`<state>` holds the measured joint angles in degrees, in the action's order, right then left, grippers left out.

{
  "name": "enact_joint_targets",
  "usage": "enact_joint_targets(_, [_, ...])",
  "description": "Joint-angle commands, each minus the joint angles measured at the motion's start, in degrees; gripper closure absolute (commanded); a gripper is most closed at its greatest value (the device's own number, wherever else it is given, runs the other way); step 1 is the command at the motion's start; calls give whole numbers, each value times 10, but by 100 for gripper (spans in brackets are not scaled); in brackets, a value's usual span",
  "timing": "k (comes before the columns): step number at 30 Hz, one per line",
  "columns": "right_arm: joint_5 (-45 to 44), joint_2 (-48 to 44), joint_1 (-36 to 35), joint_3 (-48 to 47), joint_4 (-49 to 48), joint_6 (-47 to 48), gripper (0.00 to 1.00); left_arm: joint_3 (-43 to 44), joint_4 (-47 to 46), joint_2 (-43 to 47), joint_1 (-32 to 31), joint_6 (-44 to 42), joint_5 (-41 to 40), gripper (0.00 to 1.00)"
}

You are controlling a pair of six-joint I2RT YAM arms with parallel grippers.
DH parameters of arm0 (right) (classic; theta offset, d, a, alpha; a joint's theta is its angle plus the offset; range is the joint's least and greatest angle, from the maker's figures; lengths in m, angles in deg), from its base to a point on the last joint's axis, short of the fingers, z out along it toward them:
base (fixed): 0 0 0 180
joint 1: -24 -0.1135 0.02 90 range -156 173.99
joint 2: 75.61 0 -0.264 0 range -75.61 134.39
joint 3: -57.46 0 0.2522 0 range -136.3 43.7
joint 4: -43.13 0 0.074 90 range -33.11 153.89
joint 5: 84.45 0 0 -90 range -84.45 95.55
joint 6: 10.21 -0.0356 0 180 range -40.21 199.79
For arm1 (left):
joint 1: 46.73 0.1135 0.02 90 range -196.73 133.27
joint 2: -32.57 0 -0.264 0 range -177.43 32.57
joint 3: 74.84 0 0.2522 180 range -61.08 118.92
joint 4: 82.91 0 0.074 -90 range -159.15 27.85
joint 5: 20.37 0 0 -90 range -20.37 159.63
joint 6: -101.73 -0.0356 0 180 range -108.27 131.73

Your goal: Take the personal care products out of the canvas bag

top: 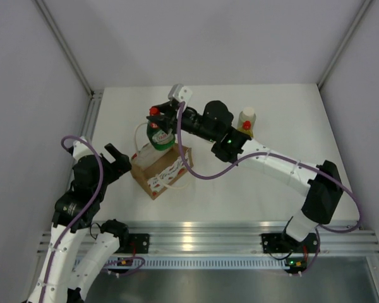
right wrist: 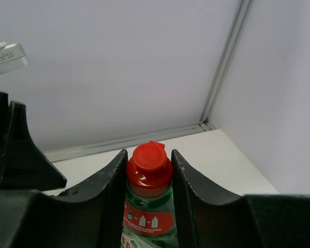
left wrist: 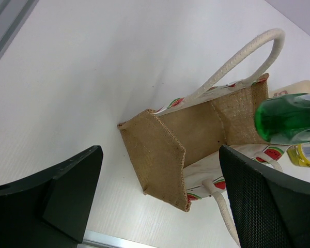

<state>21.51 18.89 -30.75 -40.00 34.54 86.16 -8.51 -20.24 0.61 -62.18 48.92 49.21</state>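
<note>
I will let go of the dark green bottle with my right gripper between the canvas bag and the red-capped yellow bottle [top: 223, 159].
The canvas bag [top: 159, 169] stands tilted on the left part of the table, its cream handles loose; the left wrist view shows its tan side [left wrist: 165, 150]. My right gripper [top: 158, 121] is shut on the dark green bottle [top: 160, 136], below its red cap [right wrist: 149, 161], and holds it above the bag's mouth; the bottle also shows in the left wrist view [left wrist: 289, 120]. A pale yellow bottle [top: 246, 119] stands on the table behind the right arm. Part of another yellow bottle [left wrist: 307, 155] shows beside it. My left gripper [top: 115, 159] is open and empty just left of the bag.
White enclosure walls close in the table on the left, back and right. An aluminium rail [top: 196, 235] runs along the near edge by the arm bases. A purple cable [top: 196, 172] from the right arm hangs over the bag's right side.
</note>
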Motion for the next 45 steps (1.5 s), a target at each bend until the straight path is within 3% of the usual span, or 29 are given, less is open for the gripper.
enact_joint_targets(1, [-82,-75,-10,-46,-52,27,100,-5,-15,5,-1,-2,2,2])
enact_joint_targets(9, [-267,-132,-1,8,-48,54,100,-6,-15,5,-1,-2,2,2])
enact_joint_targets(16, [-365,-176,38,105,-90,53,100,-6,-15,4,-1,-2,2,2])
enact_joint_targets(25, [-358,-228,119,257,-173,-27,100,-7,-14,5,-1,-1,1,2])
enact_joint_targets(34, [-360,-215,132,401,-329,5,100,-7,-14,4,-1,0,1,2])
enact_joint_targets(45, [-357,-192,133,460,-391,-15,100,-7,-15,3,-1,-1,2,2])
